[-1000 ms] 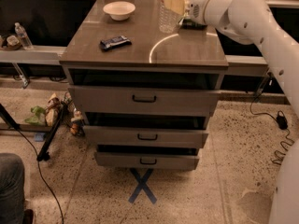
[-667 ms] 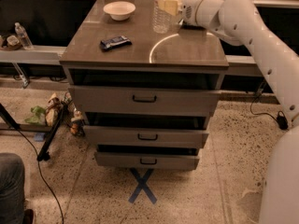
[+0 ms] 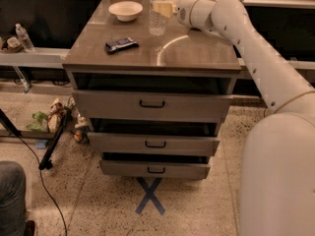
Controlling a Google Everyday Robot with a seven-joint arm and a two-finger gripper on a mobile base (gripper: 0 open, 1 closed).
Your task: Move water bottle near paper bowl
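I should release the water bottle on the cabinet top close beside the paper bowl [image 3: 139, 29], just behind the dark packet.
The water bottle [image 3: 158, 13] is tall and clear; its top is cut off by the upper edge of the camera view. It stands or hangs just over the back of the cabinet top [image 3: 197, 53]. My gripper [image 3: 166, 8] reaches in from the right and is shut on the bottle's middle. The paper bowl [image 3: 125, 10], small and white, sits at the back left of the top, a short gap to the left of the bottle.
A dark flat packet [image 3: 121, 44] lies on the cabinet top, front left. The cabinet has three drawers, slightly open. A smaller clear bottle [image 3: 24, 37] stands on a shelf at far left. Cables and clutter lie on the floor at left.
My arm has carried the bottle leftward across the back of the cabinet top, closer to the bowl. The camera view has not shifted.
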